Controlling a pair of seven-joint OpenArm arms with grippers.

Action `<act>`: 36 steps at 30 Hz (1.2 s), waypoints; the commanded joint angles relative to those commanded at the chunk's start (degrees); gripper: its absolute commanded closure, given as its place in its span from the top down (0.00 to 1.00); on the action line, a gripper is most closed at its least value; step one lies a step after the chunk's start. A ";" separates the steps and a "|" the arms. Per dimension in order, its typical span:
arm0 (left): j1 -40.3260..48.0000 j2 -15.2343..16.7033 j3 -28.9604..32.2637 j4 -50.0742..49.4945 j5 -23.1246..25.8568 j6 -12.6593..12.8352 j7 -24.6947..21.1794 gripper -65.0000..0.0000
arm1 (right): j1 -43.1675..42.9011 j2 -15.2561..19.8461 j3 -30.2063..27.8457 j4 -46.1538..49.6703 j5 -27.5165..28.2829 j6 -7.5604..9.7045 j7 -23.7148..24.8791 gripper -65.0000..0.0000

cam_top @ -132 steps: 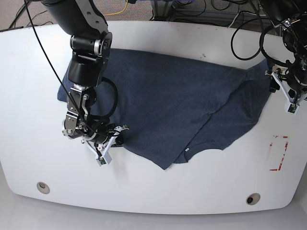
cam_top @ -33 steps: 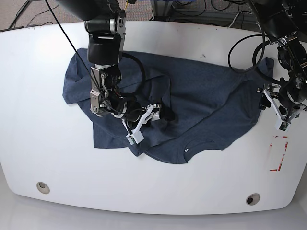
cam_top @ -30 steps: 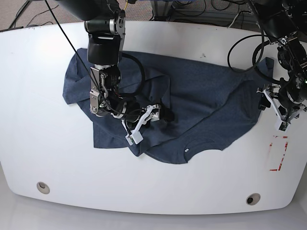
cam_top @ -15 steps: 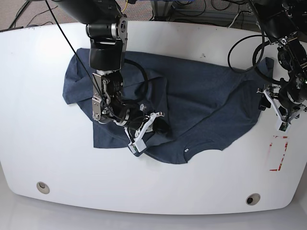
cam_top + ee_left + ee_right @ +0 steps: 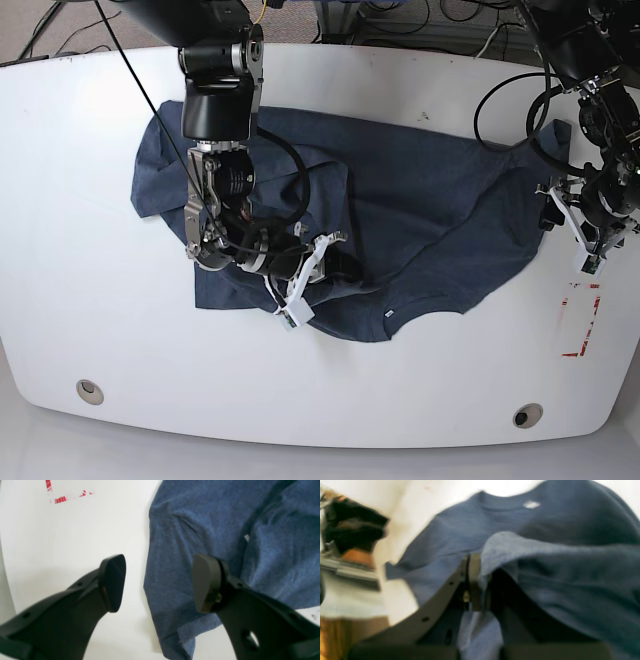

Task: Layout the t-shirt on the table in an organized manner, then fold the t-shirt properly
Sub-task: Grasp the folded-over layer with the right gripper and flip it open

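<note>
Next, my right gripper lets go of the pinched fold in the air (image 5: 402,84) above the t-shirt.
The dark blue t-shirt (image 5: 420,200) lies rumpled across the middle of the white table (image 5: 80,250), its small white tag (image 5: 389,314) near the front edge. My right gripper (image 5: 338,264) is low over the shirt's front left part, shut on a raised fold of the fabric. The right wrist view is blurred, but it shows that fold pinched in the right gripper (image 5: 480,580), with the t-shirt (image 5: 570,580) spread behind. My left gripper (image 5: 158,581) hangs open above the shirt's right edge. One finger is over bare table (image 5: 75,535) and the other over the t-shirt (image 5: 200,517).
A red-taped rectangle (image 5: 583,320) marks the table just in front of the left gripper and is also seen as red tape (image 5: 60,498). Two grey grommets (image 5: 90,390) (image 5: 527,414) sit near the front edge. Cables (image 5: 510,90) trail over the back right.
The right gripper carried the shirt's front left edge rightward over the body, then in the last half second sank slightly toward the front. The left arm has hardly moved.
</note>
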 joint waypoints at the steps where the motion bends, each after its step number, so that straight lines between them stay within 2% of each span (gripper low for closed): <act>1: 0.00 0.00 0.00 0.00 0.00 0.00 0.00 0.60 | -0.70 0.35 -1.67 1.67 1.76 0.00 -1.23 0.00; 6: -0.44 -0.26 -0.09 0.00 0.09 0.00 0.00 0.60 | -3.43 2.64 -8.09 6.33 7.74 0.00 -4.75 0.00; 9: -1.05 -1.49 -0.09 0.00 0.09 0.00 0.00 0.60 | -4.57 4.04 -11.96 8.79 9.05 0.00 -6.07 0.00; 16: -4.22 -2.73 -0.18 -0.09 1.58 0.00 0.00 0.60 | -7.47 7.47 -21.10 15.21 9.05 0.00 -9.49 0.00; 20: -6.59 -2.90 0.00 -0.09 3.78 0.00 0.00 0.60 | -7.74 9.14 -28.57 17.58 9.05 0.00 -11.96 0.00; 22: -7.74 -2.99 -0.09 -0.09 4.84 0.00 0.00 0.60 | -7.74 10.20 -34.20 18.73 9.05 0.00 -12.66 0.00; 25: -8.88 -3.60 -0.18 -0.44 5.80 0.00 0.00 0.60 | -6.51 10.55 -38.59 18.55 8.97 0.00 -12.75 0.00; 30: -11.08 -4.84 -0.44 -1.93 5.89 0.00 0.00 0.60 | -5.01 10.29 -40.35 17.58 9.05 0.00 -13.45 0.00; 36: -14.07 -5.71 -3.52 -3.34 5.98 0.00 0.09 0.60 | 0.62 10.11 -50.11 17.14 9.05 0.00 -13.80 0.00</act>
